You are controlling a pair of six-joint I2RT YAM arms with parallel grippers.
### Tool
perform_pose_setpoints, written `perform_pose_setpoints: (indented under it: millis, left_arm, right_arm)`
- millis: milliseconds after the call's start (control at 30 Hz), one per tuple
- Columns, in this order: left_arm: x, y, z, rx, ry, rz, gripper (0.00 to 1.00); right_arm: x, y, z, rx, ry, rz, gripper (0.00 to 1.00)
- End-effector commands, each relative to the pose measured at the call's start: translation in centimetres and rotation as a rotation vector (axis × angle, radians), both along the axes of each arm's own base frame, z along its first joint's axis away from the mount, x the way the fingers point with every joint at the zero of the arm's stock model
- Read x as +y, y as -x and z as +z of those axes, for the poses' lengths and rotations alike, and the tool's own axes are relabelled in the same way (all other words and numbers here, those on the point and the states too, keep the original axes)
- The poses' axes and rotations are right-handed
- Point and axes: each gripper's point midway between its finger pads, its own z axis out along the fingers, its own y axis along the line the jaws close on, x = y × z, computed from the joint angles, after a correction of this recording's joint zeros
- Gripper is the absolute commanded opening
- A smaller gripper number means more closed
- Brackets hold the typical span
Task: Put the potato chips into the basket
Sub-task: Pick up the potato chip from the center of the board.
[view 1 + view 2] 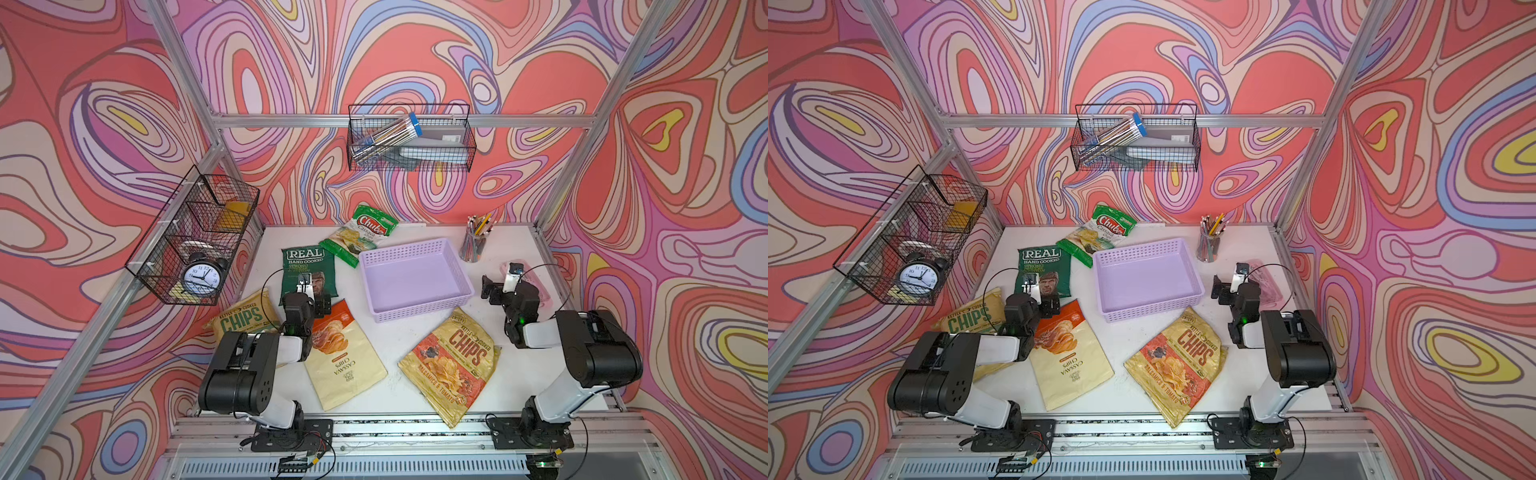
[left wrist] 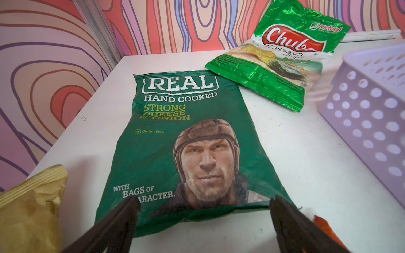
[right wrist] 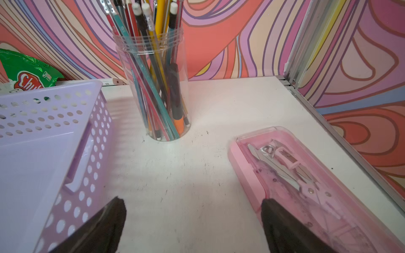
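Next, my right gripper closes on the middle of the top edge (image 1: 478,327) of the red-yellow CHIPS bag, next to the near corner of the lilac basket.
The lilac basket (image 1: 411,278) (image 3: 48,122) sits empty at mid-table. Around it lie several bags of potato chips: the dark green REAL bag (image 1: 306,266) (image 2: 175,135), green Chuba (image 1: 365,232) (image 2: 285,54), yellow-green CHIPS (image 1: 241,318), cream-orange Cassava Chips (image 1: 343,361) and red-yellow CHIPS (image 1: 453,361). My left gripper (image 1: 312,297) (image 2: 203,203) hangs open over the REAL bag's near edge, its jaws wide apart and holding nothing. To the right of the basket my right gripper (image 1: 498,286) (image 3: 192,203) is open above bare table.
A clear jar of pencils (image 1: 473,245) (image 3: 155,92) stands behind the right gripper. A pink case (image 1: 538,286) (image 3: 306,179) lies beside it near the right table edge. Black wire baskets hang on the back rail (image 1: 409,139) and left rail (image 1: 195,245).
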Motion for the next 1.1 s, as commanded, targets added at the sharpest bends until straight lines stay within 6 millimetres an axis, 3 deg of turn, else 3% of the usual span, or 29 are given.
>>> perform_pose_setpoints:
  millis: [0, 667, 767, 900, 1067]
  left_arm:
    - [-0.1, -0.6, 0.6, -0.021, -0.003, -0.009, 0.99]
    - [-0.1, -0.6, 0.6, -0.019, 0.006, -0.016, 0.99]
    - [-0.4, -0.5, 1.7, -0.027, 0.006, -0.034, 0.95]
    - [1.2, 0.7, 3.0, -0.054, 0.011, 0.068, 0.87]
    - [1.6, 2.1, 4.5, -0.044, 0.030, 0.143, 0.85]
  right_arm:
    - [0.1, -0.4, 0.2, -0.012, 0.000, 0.005, 0.98]
    - [-0.4, -0.5, 0.5, -0.016, 0.001, -0.027, 0.98]
    - [-0.9, -0.2, 1.7, -0.027, -0.001, -0.057, 0.98]
    - [-1.2, 0.2, 3.1, 0.007, -0.007, -0.095, 0.94]
    - [-1.1, 1.4, 4.3, 0.039, -0.021, -0.145, 0.91]
